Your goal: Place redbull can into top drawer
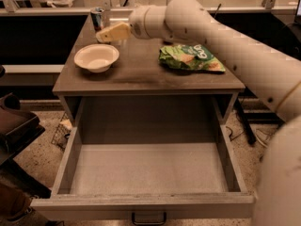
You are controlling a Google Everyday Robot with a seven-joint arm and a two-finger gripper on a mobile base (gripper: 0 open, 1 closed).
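The upper half (98,17) of the redbull can, behind the white bowl, is the next place my gripper needs to go to and close on.
The redbull can (97,19), blue and silver, stands upright at the back left corner of the wooden cabinet top (141,74). My gripper (104,35), with yellowish pads, reaches in from the right on a large cream arm. It sits just right of and in front of the can, above the back of the cabinet top, and holds nothing that I can see. The top drawer (146,173) is pulled wide open below, and its grey floor is bare. Its dark handle (148,218) shows at the bottom edge.
A white bowl (96,57) sits on the cabinet top in front of the can, under and left of the gripper. A green chip bag (190,58) lies on the right side. A dark chair (14,126) stands on the floor at the left.
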